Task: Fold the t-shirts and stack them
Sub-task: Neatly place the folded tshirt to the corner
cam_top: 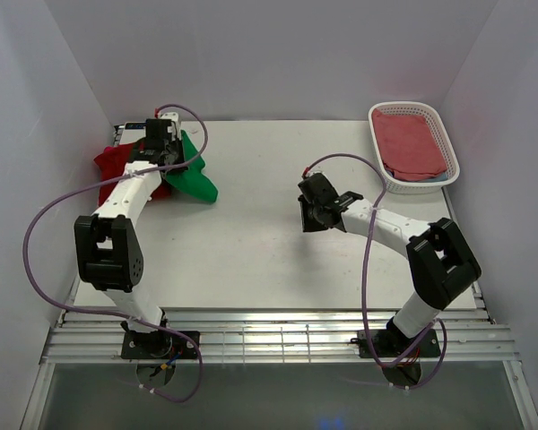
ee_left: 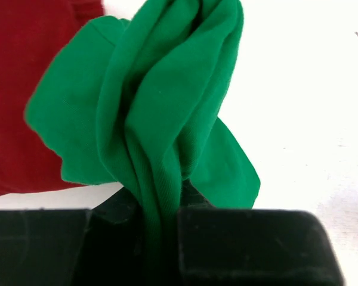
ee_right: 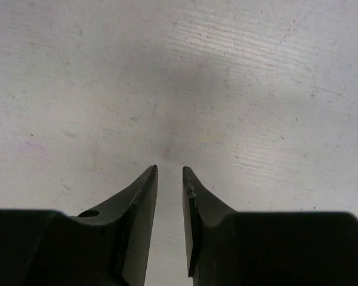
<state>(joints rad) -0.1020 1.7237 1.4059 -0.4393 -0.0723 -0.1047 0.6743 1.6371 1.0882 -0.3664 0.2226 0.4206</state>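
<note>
My left gripper is going to let go of the green t-shirt on top of the deep red t-shirt (cam_top: 133, 163) next to the wall. The green one now hangs partly over the bare table, so it needs to move further left first.
The green t-shirt (ee_left: 161, 101) is bunched and pinched between the jaws of my left gripper (ee_left: 158, 199), with its folds trailing away from the fingers. In the top view my left gripper (cam_top: 172, 157) is at the table's far left corner, and the green t-shirt (cam_top: 197, 181) hangs from it onto the table. The deep red t-shirt (cam_top: 115, 161) lies folded flat beside and partly under the green one, and it also shows in the left wrist view (ee_left: 18, 89). My right gripper (cam_top: 316, 213) hovers over bare table at mid right. Its jaws are a narrow gap apart and empty (ee_right: 170, 173).
A white plastic basket (cam_top: 448, 134) stands at the back right and holds a folded pinkish-red cloth (cam_top: 411, 143). White walls close in the table on the left, back and right. A purple cable loops off each arm.
</note>
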